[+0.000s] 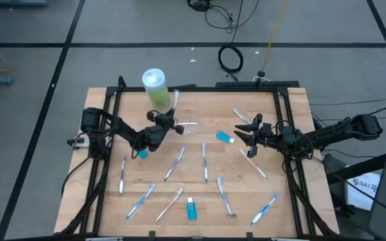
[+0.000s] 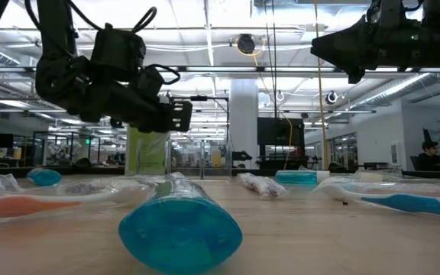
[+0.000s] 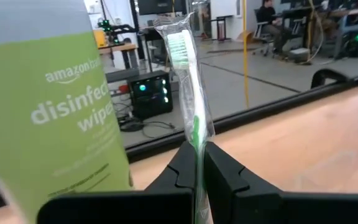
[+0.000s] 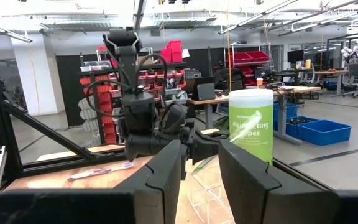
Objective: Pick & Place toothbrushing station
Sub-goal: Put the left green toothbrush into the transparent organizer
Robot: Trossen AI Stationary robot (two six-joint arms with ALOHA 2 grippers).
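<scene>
Next, I open my left gripper, now pinching the wrapped toothbrush's green handle far below the bristles, and take the neck closer to the head (image 3: pixel 194 84).
My left gripper (image 3: pixel 199 152) is shut on a wrapped toothbrush with a green head (image 3: pixel 188 74), close beside the green canister of disinfecting wipes (image 1: pixel 154 87) that stands on its base at the table's far left. In the high view this gripper (image 1: pixel 176 126) is just on the near side of the canister. My right gripper (image 1: pixel 248 131) hovers open at the right of the table with nothing between its fingers (image 4: pixel 201 168). Several wrapped toothbrushes (image 1: pixel 175 164) and blue toothpaste tubes (image 1: pixel 191 209) lie flat on the wood. My left gripper pinches the wrapped toothbrush's handle (image 3: pixel 197 134) between its two fingers. The bristle end (image 3: pixel 179 46) stands out beyond the fingertips, next to the canister. The fingers themselves hide the handle's other end. The toothbrush is lifted clear of the table.
A clear plastic piece (image 1: pixel 191 126) lies between the two grippers. A blue tube (image 2: pixel 180 229) lies close to the table's near edge, and another (image 1: pixel 225 137) near my right gripper. A black frame (image 1: pixel 200 87) edges the table. People sit in the room beyond (image 3: pixel 269 15).
</scene>
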